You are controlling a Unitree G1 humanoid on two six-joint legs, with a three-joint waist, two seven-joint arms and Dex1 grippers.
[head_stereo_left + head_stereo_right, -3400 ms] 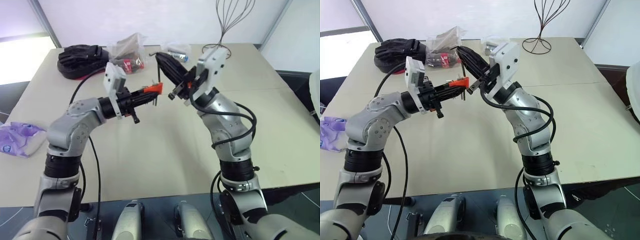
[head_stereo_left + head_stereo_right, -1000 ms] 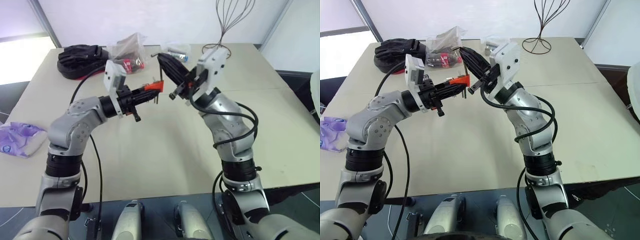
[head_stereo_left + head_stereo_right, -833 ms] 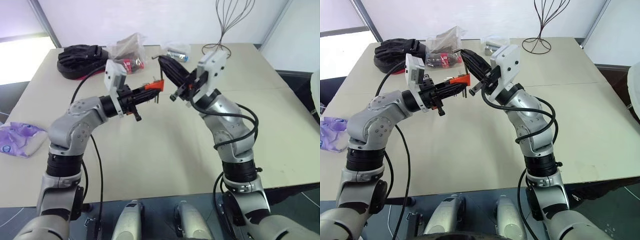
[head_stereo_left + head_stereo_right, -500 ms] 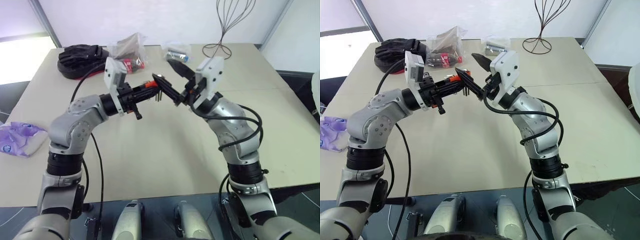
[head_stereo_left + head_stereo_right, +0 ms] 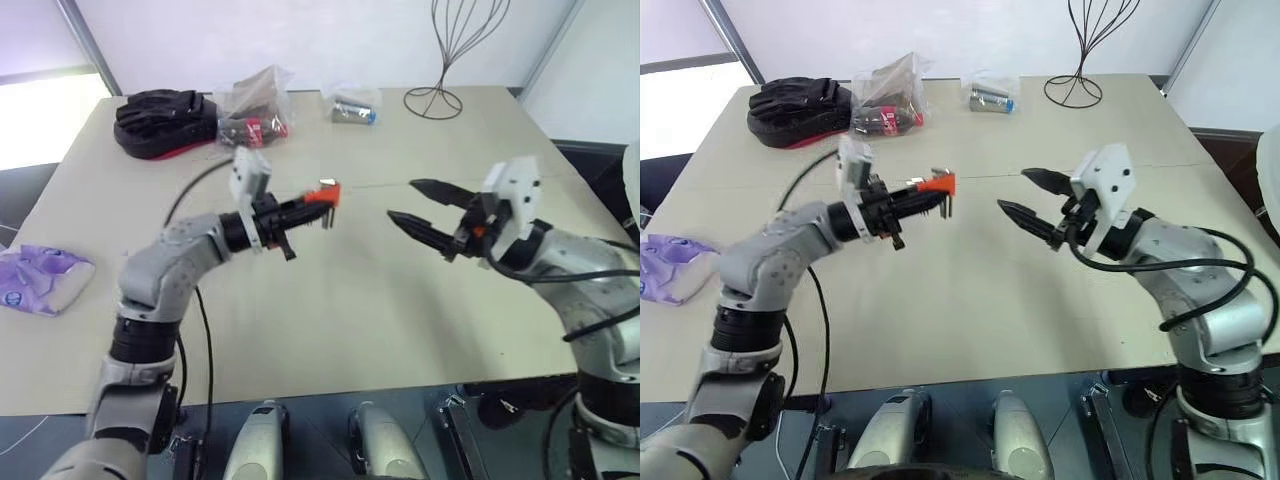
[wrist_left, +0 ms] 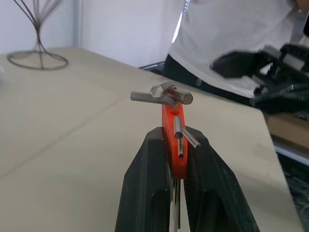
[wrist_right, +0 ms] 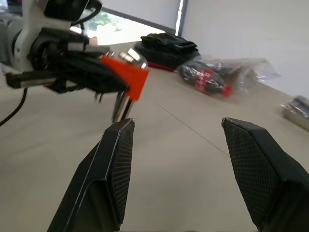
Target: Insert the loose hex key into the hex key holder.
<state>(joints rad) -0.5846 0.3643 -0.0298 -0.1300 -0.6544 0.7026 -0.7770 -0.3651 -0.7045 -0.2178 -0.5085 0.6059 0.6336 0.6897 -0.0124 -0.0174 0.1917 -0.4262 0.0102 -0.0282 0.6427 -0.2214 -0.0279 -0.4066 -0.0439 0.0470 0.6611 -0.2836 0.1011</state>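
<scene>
The robot's left gripper should release the red-orange hex key holder on the bare table (image 5: 363, 259) just short of the right gripper's fingertips. The holder is held above the table's middle now.
My left gripper (image 5: 300, 208) is shut on the red-orange hex key holder (image 5: 322, 190), which it holds level above the table's middle. In the left wrist view the holder (image 6: 170, 130) sits upright between the black fingers (image 6: 147, 179), with a few grey keys (image 6: 161, 94) sticking from its top and side. I cannot tell the loose hex key apart from these. My right gripper (image 5: 403, 200) hangs open to the right of the holder, apart from it, with nothing between its fingers (image 7: 116, 164).
A black pouch (image 5: 165, 108), a clear plastic bag of items (image 5: 255, 105), a small can (image 5: 352, 108) and a wire stand (image 5: 450, 60) are along the table's far side. A purple packet (image 5: 40, 280) lies on the table's left side. A person in white (image 6: 231, 29) stands at the table's right side.
My right gripper was shut at the holder; it has opened and drawn away to the right. My left gripper has sunk a little and shifted right, still holding the holder.
</scene>
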